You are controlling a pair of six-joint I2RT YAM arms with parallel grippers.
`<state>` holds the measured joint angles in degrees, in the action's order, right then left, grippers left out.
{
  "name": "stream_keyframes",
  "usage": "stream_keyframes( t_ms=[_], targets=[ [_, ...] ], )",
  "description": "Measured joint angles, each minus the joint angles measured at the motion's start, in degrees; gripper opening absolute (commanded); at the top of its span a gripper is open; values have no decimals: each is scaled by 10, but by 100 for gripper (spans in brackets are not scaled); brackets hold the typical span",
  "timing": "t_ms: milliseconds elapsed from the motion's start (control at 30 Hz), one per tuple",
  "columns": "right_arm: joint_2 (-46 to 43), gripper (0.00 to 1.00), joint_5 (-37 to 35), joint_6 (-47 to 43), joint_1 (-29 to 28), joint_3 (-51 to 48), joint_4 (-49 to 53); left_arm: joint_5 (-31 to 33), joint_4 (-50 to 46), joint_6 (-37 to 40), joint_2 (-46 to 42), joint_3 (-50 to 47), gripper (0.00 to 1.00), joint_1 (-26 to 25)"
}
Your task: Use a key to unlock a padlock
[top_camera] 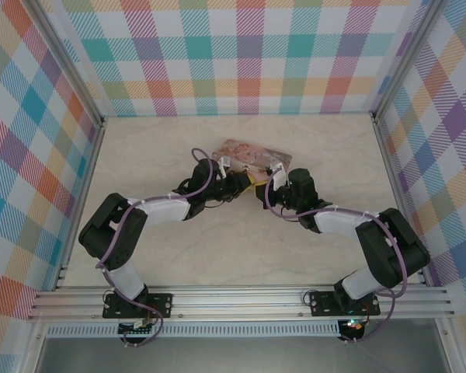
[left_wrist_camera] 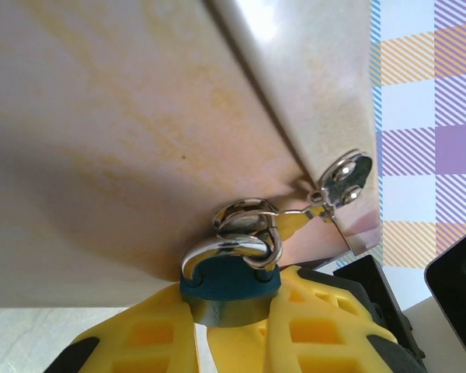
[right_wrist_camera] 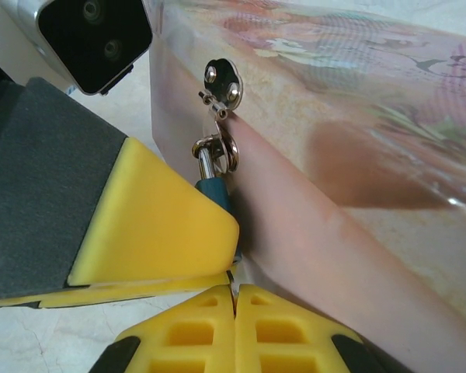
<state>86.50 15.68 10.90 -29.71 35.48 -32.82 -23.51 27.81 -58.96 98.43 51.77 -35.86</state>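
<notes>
The padlock is clamped by its narrow edges in my left gripper while the tin stands tilted, so next I open, lower the tin flat and grip the padlock's broad sides (left_wrist_camera: 231, 312).
The padlock (left_wrist_camera: 231, 289), with its dark blue body and silvery shackle (left_wrist_camera: 227, 247), hangs from a ring on the hasp (left_wrist_camera: 346, 177) of the pink tin (top_camera: 252, 154). My left gripper (left_wrist_camera: 229, 320) is shut on the padlock's body, one yellow finger (left_wrist_camera: 140, 334) on each side. In the right wrist view the padlock (right_wrist_camera: 215, 191) shows behind the left gripper's finger (right_wrist_camera: 155, 225). My right gripper (right_wrist_camera: 234, 301) is shut just below it, pinching a thin silvery sliver, the key (right_wrist_camera: 234, 274), which points up at the padlock's underside. From above, the left gripper (top_camera: 237, 185) and right gripper (top_camera: 266, 189) meet at the tin's front.
The tin stands tilted on the marble tabletop (top_camera: 179, 148), near the middle. Checked walls (top_camera: 241, 54) close in the back and both sides. The left wrist's camera housing (right_wrist_camera: 93, 35) sits close above the left gripper.
</notes>
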Motion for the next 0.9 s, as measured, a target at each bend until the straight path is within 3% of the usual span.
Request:
stream_keyframes(
  t_ms=[300,500,633,900],
  targets=[
    [4,2,6,22,1,2,-3,3,6,-2,2,0,3,0],
    [9,2,-3,24,2,-15,-2,-7,30,-3,28,-6,9,-3],
    [24,2,-5,29,1,-45,-12,-9,45,-9,58,-16,16,-14],
    [67,2,-5,39,0,-65,-49,-3,82,-26,88,-37,45,-20]
  ],
)
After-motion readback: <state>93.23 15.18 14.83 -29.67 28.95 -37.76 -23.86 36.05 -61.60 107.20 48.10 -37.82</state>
